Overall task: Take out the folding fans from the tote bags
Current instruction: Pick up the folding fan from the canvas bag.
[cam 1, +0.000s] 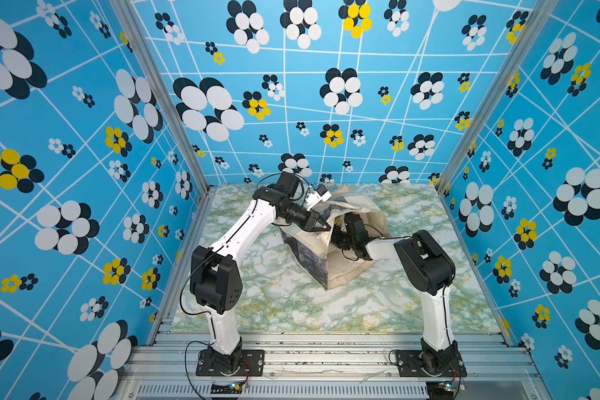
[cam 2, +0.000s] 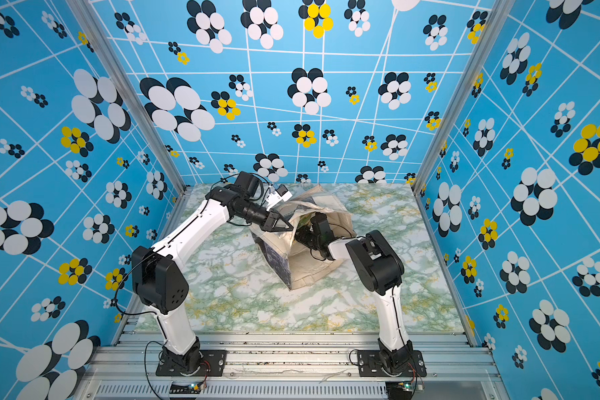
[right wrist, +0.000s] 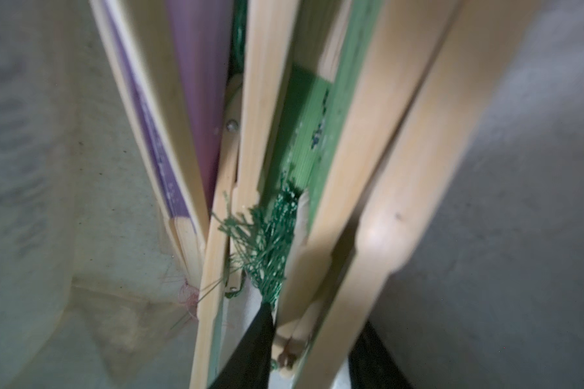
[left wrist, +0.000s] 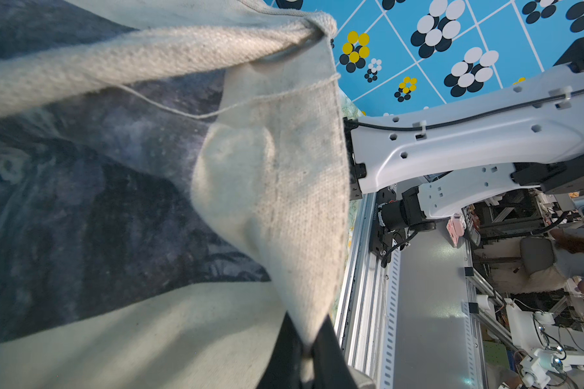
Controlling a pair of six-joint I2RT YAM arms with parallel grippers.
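Next, my right gripper shifts a little and closes on the bamboo fan alone [right wrist: 351, 298], because its fingers have the green fan's end beside the bamboo fan's end.
The cream tote bag [cam 1: 343, 273] with dark printed side panels [cam 1: 309, 259] stands slumped at mid-table in both top views. My left gripper [left wrist: 309, 350] is shut on the bag's cream rim [left wrist: 284, 202] and holds it up; from above the same gripper [cam 1: 321, 227] is at the bag's mouth. My right gripper [right wrist: 316, 315] reaches down inside the bag, and its fingers are hidden in the top views. Several folding fans stand bundled there: a purple one [right wrist: 169, 134], a green one [right wrist: 304, 134] with a green tassel [right wrist: 267, 242], and a pale bamboo one [right wrist: 385, 168]. The right jaws are part open around the bamboo ends of the fans.
The bag stands on a green-marbled table [cam 1: 291, 304], walled by blue flowered panels on three sides. An aluminium rail [cam 1: 326, 353] with both arm bases runs along the front edge. The right arm's elbow [cam 1: 426, 263] hangs beside the bag.
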